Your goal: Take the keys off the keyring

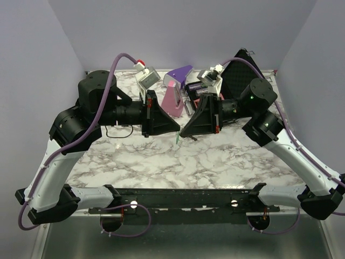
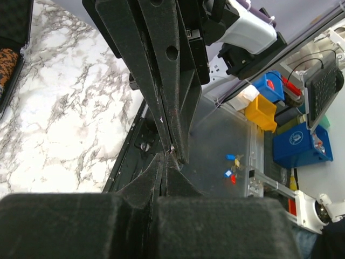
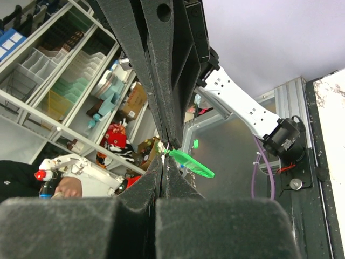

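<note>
I have the keyring pinched in my left gripper and the green key tag hangs free, so I should open it and take the green key tag (image 3: 193,164) while my right gripper holds the ring.
My two grippers meet tip to tip in the air above the middle of the marble table (image 1: 161,162). My left gripper (image 1: 177,128) is shut, and its tips pinch a tiny silvery bit of the keyring (image 2: 171,147). My right gripper (image 1: 182,133) is shut on the silvery keyring with the green key (image 3: 194,163) tag, whose bright green body sticks out to the right of the fingertips. In the top view the green key (image 1: 177,138) tag hangs just below the joined tips. The ring is mostly hidden between the fingers. No key shows at the tips.
A purple-and-pink wedge (image 1: 175,91) stands at the back centre. Small boxes (image 1: 207,81) and an open black case (image 1: 242,67) are to its right. A black cable (image 1: 116,132) lies under the left arm.
</note>
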`<state>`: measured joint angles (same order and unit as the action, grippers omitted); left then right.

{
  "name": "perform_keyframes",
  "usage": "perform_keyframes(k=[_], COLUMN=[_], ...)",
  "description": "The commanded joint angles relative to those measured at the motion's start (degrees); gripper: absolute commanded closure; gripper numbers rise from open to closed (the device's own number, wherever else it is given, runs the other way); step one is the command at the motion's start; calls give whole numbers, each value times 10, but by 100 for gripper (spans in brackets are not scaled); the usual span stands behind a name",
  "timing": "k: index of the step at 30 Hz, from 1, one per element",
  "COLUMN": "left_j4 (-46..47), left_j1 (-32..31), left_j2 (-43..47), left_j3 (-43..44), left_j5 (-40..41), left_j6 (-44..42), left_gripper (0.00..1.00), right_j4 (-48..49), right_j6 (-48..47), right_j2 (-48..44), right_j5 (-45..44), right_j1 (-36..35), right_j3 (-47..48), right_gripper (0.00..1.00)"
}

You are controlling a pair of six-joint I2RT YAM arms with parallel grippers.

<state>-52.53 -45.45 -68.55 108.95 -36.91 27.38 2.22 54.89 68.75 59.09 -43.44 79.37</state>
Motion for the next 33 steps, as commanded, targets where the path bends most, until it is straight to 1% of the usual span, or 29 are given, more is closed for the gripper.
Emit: perform_keyframes(k=[1,12,14,16,17,19,21,23,25,26,28,30,33], left_j4=[-62,-85,-92,-94,-97,-106,-114,-115,-100,-85,-52,-12,58], left_j1=[-7,-17,-17,-17,-17,-15,-13,-9,-5,-3,3,7,11], left_j2=[-23,-32,-34,-32,-31,-30,-29,-23,-6,4,26,49,89], left_j3=[7,1,6,11,17,30,43,50,40,32,10,-10,-50], left_j5=[-50,-63,-52,-17,-1,39,73,109,136,142,155,162,162], left_j6=[-27,-44,-48,-43,-41,-36,-29,-21,-8,-2,14,34,65], left_gripper=[100,100,100,100,94,87,69,66,66,61,59,51,44], right_j4=[0,-21,-20,-21,-20,-21,-21,-21,-21,-38,-39,-39,-33], right_j6=[-13,-21,-26,-27,-28,-29,-31,-31,-34,-38,-42,-42,-39], right_j2=[13,16,16,14,12,9,2,-4,-10,-13,-19,-19,-18], right_j5=[-29,-25,-28,-31,-33,-36,-42,-47,-55,-64,-73,-77,-80], right_j1=[-2,-2,-2,-2,-2,-2,-2,-2,-2,-2,-2,-2,-2], right_j3=[21,22,21,19,18,14,11,9,5,4,1,-1,-1], right_gripper=[99,99,99,99,99,99,99,99,99,99,99,99,99])
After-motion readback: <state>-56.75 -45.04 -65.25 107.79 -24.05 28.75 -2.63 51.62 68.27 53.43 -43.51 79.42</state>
